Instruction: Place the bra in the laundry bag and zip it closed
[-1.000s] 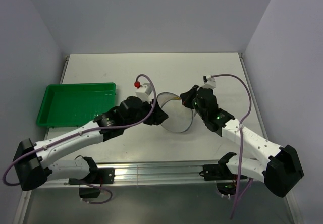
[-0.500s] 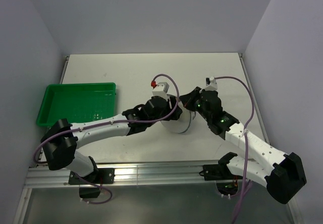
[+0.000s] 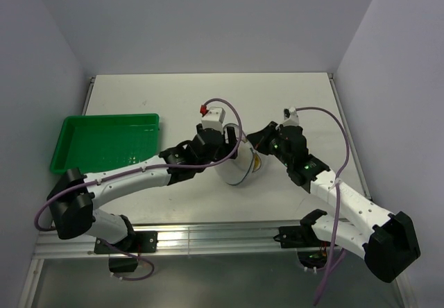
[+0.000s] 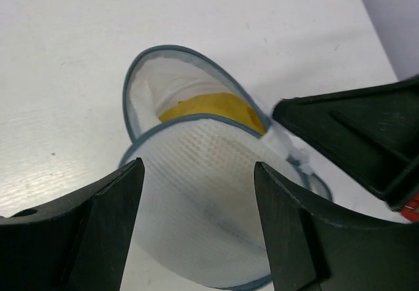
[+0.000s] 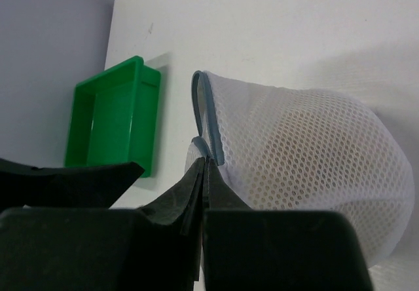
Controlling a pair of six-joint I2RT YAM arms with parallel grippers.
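Observation:
My right gripper alone is holding the gaping laundry bag's zipper edge, so my left gripper will take that zipper edge before my right gripper opens and grips the bag's mesh [image 5: 237, 155].
The white mesh laundry bag [image 3: 236, 168] with dark blue zipper trim lies mid-table between both arms. In the left wrist view the bag [image 4: 203, 199] gapes partly open, and the mustard-yellow bra [image 4: 209, 107] shows inside it. My left gripper [image 4: 200, 229] is open, its fingers straddling the bag's upper half without closing on it. My right gripper [image 5: 206, 163] is shut on the bag's blue zipper edge [image 5: 211, 134] at the bag's right side; the bra shows faintly through the mesh [image 5: 308, 147]. In the top view the right gripper [image 3: 258, 145] touches the bag's right rim.
A green plastic tray [image 3: 104, 141] lies at the left of the table, and also shows in the right wrist view [image 5: 114, 117]. The left arm's cable loops above the bag. Grey walls enclose the table on three sides.
My left arm swung right from beside the bag to over it, fingers now straddling it. The bag has tilted, and its gap still stands open, now toward the right. The right gripper stayed pinched on the rim.

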